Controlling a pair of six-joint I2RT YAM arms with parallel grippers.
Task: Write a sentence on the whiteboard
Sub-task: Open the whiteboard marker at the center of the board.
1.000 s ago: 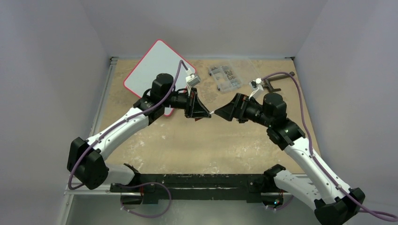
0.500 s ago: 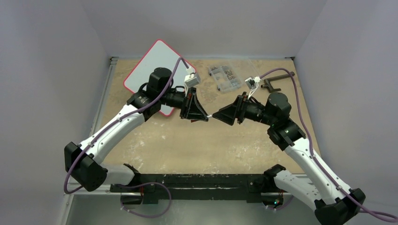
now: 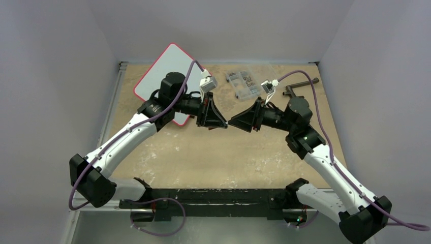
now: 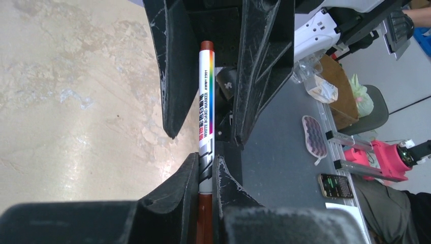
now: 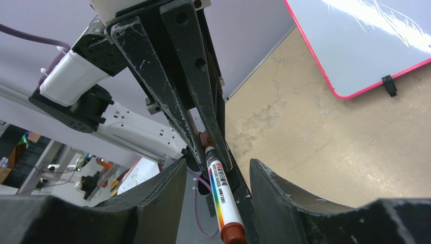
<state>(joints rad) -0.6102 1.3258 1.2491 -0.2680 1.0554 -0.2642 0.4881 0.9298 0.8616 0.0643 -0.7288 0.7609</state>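
I can see my left gripper's fingers overlap the marker's white body, so I should grip only the brown cap [image 4: 205, 213] with my left gripper while my right gripper holds the marker's far end.
The whiteboard [image 3: 161, 71], white with a red rim, lies tilted at the back left; its corner [image 5: 366, 40] shows blank, and the sentence shows in no view. A white marker [image 4: 206, 109] with a brown cap and rainbow stripe hangs level above mid-table. My left gripper [image 3: 216, 122] is shut on its capped end [image 4: 205, 175]. My right gripper [image 3: 235, 122] faces it tip to tip. Its fingers [image 5: 284, 198] stand either side of the marker's other end [image 5: 223, 206], with gaps on both sides.
A clear parts box [image 3: 244, 84] sits at the back centre. A dark metal tool [image 3: 300, 85] lies at the back right. A small black foot [image 5: 390, 85] sticks out from the whiteboard's edge. The left arm's wrist hangs over the whiteboard's near corner.
My right gripper has moved left over the marker's free end and its jaws have narrowed. The left gripper keeps its hold and has shifted slightly left.
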